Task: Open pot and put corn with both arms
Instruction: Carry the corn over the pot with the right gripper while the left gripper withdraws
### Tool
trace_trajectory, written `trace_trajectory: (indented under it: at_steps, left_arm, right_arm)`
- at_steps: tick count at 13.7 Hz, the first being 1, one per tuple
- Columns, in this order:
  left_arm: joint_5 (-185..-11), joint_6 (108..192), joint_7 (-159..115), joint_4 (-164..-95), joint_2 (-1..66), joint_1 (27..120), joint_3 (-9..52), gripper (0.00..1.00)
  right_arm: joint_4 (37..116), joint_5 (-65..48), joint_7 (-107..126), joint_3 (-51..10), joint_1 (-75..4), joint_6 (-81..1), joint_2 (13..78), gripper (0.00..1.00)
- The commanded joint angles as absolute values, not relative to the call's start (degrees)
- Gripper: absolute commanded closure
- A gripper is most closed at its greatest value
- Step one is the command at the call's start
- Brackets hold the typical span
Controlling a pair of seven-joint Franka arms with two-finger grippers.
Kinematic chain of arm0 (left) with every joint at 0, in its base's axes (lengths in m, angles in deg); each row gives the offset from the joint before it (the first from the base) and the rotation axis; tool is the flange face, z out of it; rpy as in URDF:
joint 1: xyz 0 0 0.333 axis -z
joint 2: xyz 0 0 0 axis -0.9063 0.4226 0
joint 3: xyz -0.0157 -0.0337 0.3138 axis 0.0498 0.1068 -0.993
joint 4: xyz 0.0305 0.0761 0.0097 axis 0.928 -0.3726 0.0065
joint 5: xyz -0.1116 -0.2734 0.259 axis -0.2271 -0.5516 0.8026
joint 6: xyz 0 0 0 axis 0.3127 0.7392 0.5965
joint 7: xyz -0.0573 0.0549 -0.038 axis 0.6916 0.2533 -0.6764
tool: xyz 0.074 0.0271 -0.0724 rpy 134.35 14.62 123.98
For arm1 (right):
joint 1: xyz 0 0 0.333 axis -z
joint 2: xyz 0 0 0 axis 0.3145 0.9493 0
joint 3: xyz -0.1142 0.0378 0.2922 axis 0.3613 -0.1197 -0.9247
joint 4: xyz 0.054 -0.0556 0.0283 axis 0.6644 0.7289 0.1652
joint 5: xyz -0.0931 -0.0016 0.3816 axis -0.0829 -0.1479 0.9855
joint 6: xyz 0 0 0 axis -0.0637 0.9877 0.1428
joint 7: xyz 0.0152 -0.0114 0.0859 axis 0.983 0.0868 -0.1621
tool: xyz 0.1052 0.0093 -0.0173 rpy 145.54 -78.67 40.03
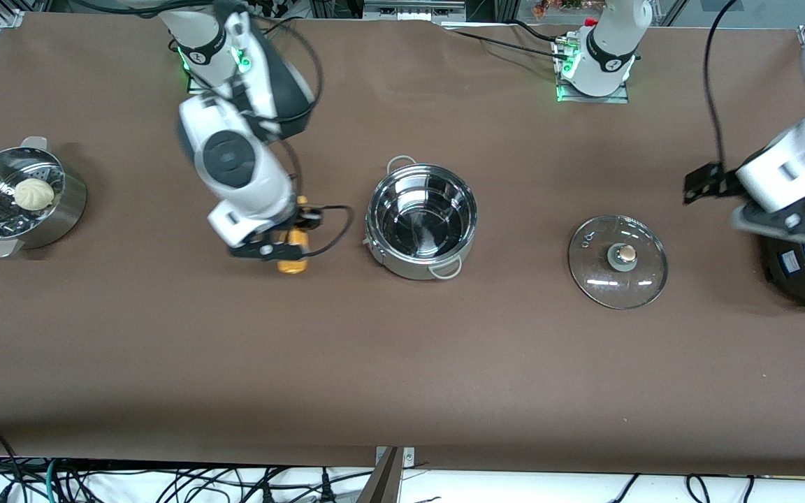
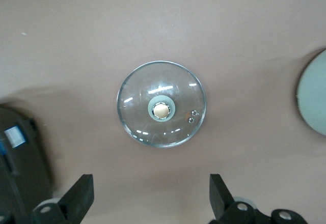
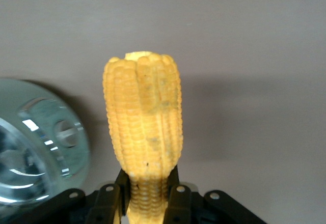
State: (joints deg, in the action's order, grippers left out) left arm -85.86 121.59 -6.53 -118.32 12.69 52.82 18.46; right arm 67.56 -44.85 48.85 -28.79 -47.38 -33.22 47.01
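Observation:
I should set the yellow corn on the bottom of the open steel pot (image 1: 421, 230) with my right gripper.
The steel pot (image 1: 422, 220) stands open and empty at the table's middle; part of it shows in the right wrist view (image 3: 30, 152). Its glass lid (image 1: 618, 260) with the tan knob lies flat on the table beside it, toward the left arm's end, and also shows in the left wrist view (image 2: 161, 104). My right gripper (image 1: 284, 246) is shut on the yellow corn (image 1: 293, 264) over the table beside the pot, toward the right arm's end. In the right wrist view the corn (image 3: 143, 127) sticks out from the gripper (image 3: 147, 193). My left gripper (image 2: 151, 198) is open and empty, high up near the lid.
A steel steamer pot (image 1: 60, 209) with a white bun (image 1: 33, 193) stands at the right arm's end. A black cooker (image 1: 804, 276) stands at the left arm's end, under the left arm's hand (image 1: 787, 209). Cables hang at the table's near edge.

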Motion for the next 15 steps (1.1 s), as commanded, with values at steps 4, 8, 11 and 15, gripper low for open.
trace_trajectory:
  at_steps: [4,8,11,15]
  left_arm:
    - [-90.16,117.71,-7.35,-113.27,10.9,54.53,16.35,0.0]
    - [-92.79,120.25,-7.44,-116.6,10.2,66.21,2.12,0.0]
    - [-92.8,125.34,-11.89,-124.23,5.81,66.93,1.39,0.0]
    - [-92.63,126.68,-15.78,-129.09,3.07,66.94,1.83,0.0]
  right_arm:
    - [52.46,-43.2,58.72,-28.89,-56.55,-31.41,56.89,1.0]
    - [46.99,-40.57,64.1,-29.16,-60.6,-32.91,60.86,1.0]
    - [45.49,-39.06,64.36,-29.07,-62.45,-33.78,63.76,1.0]
    - [45.66,-38.97,65.41,-29.07,-63.59,-33.7,65.69,1.0]
